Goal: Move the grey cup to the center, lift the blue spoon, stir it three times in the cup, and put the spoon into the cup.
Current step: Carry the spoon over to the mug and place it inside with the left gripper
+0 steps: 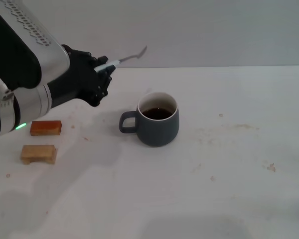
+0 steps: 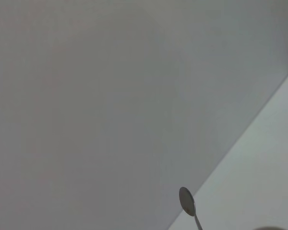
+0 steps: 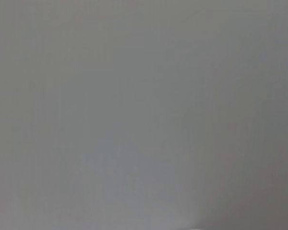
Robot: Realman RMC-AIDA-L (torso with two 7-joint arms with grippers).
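I need to release the blue spoon from my left gripper into the dark liquid inside the grey cup [image 1: 151, 116], near the cup's handle side.
The grey cup [image 1: 157, 122] stands near the middle of the white table, handle toward my left, with dark liquid inside. My left gripper [image 1: 103, 71] is shut on the spoon [image 1: 125, 59] by its pale handle and holds it in the air, up and to the left of the cup, the metal bowl pointing toward the right. The spoon's bowl shows in the left wrist view [image 2: 186, 201] against the grey wall. The right gripper is out of view.
Two small wooden blocks lie at the left of the table: an orange-brown one [image 1: 46, 128] and a tan one [image 1: 39, 154]. The table's [image 1: 239, 164] far edge meets a grey wall.
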